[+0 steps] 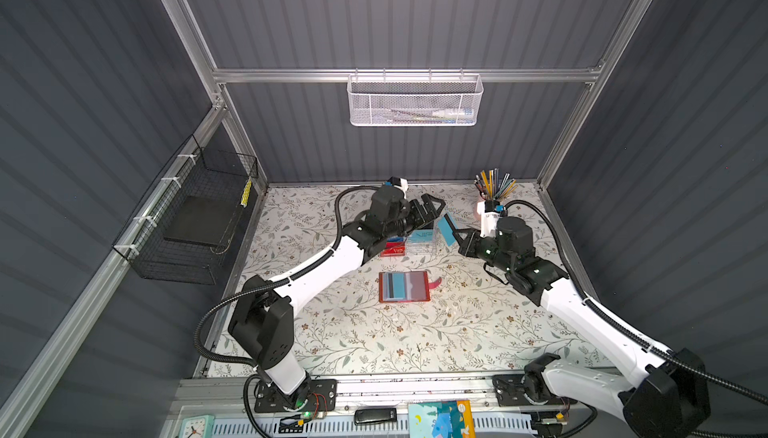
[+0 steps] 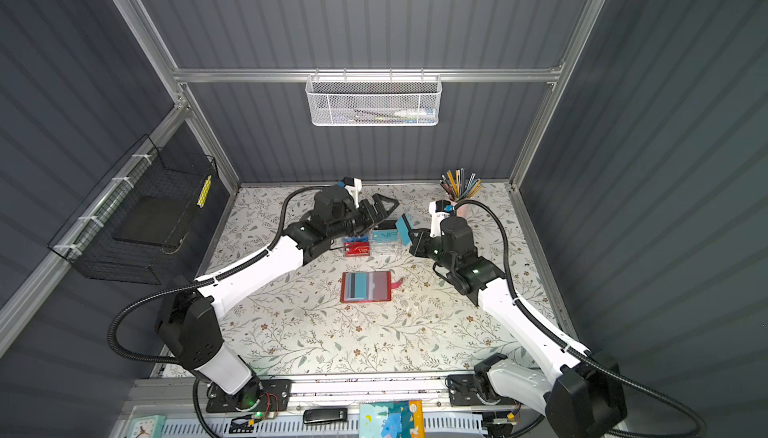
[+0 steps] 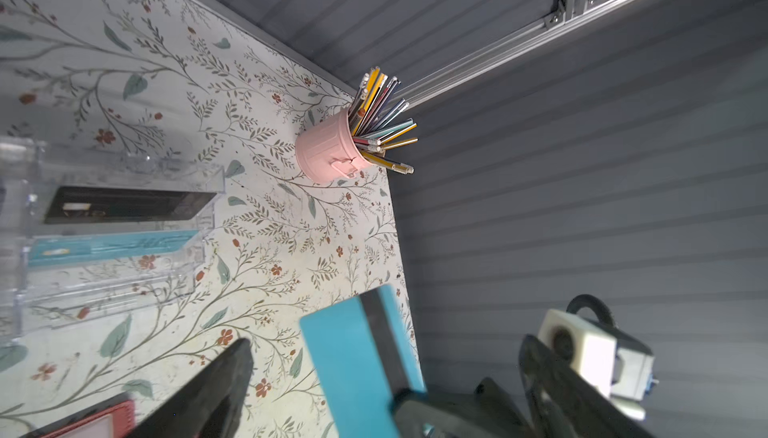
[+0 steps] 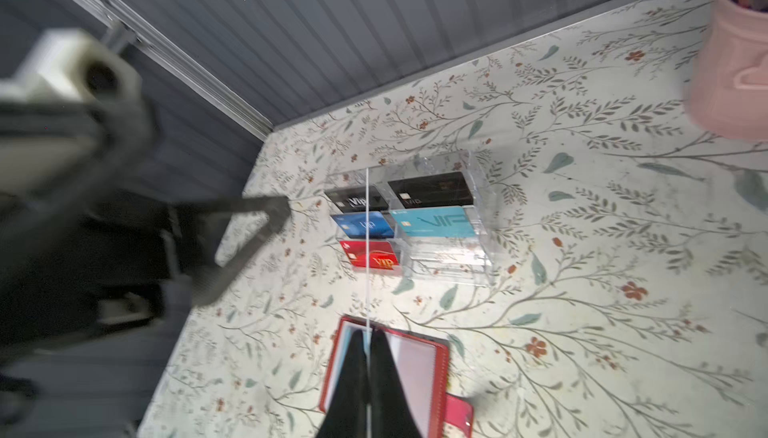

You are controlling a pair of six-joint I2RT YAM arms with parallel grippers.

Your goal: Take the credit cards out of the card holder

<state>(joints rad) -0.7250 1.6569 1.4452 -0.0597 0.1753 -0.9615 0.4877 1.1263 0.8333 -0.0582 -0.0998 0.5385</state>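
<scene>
The robot's left gripper needs to next grab the loose end (image 1: 444,221) (image 3: 345,314) of the teal credit card that the right gripper is holding.
My right gripper (image 1: 456,234) is shut on a teal credit card (image 1: 448,228), held on edge above the table beside the clear rack. The right wrist view shows that card as a thin line (image 4: 368,249) between my shut fingers (image 4: 353,373). My left gripper (image 1: 434,215) stands open; in the left wrist view its fingers (image 3: 216,386) flank the held card (image 3: 353,357) without touching it. The red card holder (image 1: 404,300) lies open at mid-table, strap tab to its right. Another teal card (image 1: 398,286) sits in its left sleeve.
A clear tiered rack (image 1: 419,244) holds black, blue, red and teal VIP cards behind the card holder. A pink pencil cup (image 3: 328,153) stands in the back right corner. A white mesh basket (image 1: 415,101) hangs on the back wall and a black wire basket (image 1: 195,224) on the left wall.
</scene>
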